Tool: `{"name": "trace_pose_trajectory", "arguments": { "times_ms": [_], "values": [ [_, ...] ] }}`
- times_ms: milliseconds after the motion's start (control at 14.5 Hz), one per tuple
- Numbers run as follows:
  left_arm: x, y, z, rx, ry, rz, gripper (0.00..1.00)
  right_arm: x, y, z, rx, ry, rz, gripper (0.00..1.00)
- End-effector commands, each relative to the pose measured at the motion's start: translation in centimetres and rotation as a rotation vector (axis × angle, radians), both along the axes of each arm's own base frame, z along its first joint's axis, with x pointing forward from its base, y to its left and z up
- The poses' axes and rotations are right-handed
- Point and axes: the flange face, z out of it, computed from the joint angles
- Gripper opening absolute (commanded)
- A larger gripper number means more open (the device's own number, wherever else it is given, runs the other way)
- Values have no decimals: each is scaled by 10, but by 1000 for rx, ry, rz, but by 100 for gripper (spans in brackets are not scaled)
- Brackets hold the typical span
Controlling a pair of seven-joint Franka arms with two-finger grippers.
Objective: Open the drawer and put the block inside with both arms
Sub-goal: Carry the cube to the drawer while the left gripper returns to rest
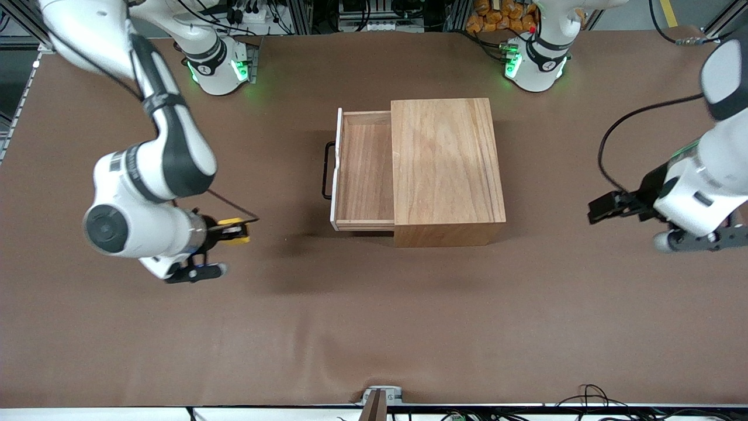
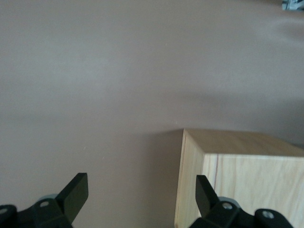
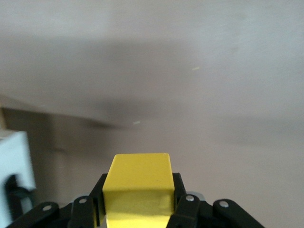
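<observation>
Next, my right gripper lets go so that the yellow block, still held over the table, rests in the drawer's tray [image 1: 368,192], between the drawer's white-edged front and the box.
The drawer [image 1: 365,169] stands pulled out of the wooden box [image 1: 447,164] toward the right arm's end of the table, and its tray holds nothing. Its white-edged front [image 1: 337,169] carries a black wire handle [image 1: 326,171]. My right gripper [image 1: 235,229] is shut on the yellow block [image 1: 236,223], over the table off the drawer's front. The right wrist view shows the block [image 3: 138,183] clamped between the black fingers [image 3: 178,187], with the white drawer front [image 3: 14,161] at the picture's edge. My left gripper [image 1: 602,207] waits open at the left arm's end; in its wrist view the gripper [image 2: 141,192] faces a corner of the box [image 2: 237,175].
Brown matting [image 1: 374,316] covers the table. The arms' green-lit bases [image 1: 219,67] [image 1: 534,64] stand along the edge farthest from the front camera. A small metal mount [image 1: 380,400] and loose cables [image 1: 590,397] lie at the edge nearest the front camera.
</observation>
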Motion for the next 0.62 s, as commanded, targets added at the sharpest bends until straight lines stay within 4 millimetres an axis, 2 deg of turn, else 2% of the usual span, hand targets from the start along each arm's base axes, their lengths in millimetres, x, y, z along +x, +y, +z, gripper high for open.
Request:
{"name": "trace_pose_trajectory", "arguments": {
  "times_ms": [0,206,344,413,551],
  "values": [
    [-46,-2,43,3,28,-10,100,-19,48,19,-17,7,-76,0],
    [-71,4,67,11,28,-8,100,-46,113,26,-43,8,-132,0],
    [-99,5,79,20,23,-8,100,-73,168,33,-46,-4,-147,0],
    [-112,2,86,23,16,-14,100,-81,184,37,-50,-10,-167,0],
    [-124,1,91,26,11,-19,100,-84,192,35,-51,-4,-205,0]
  ]
}}
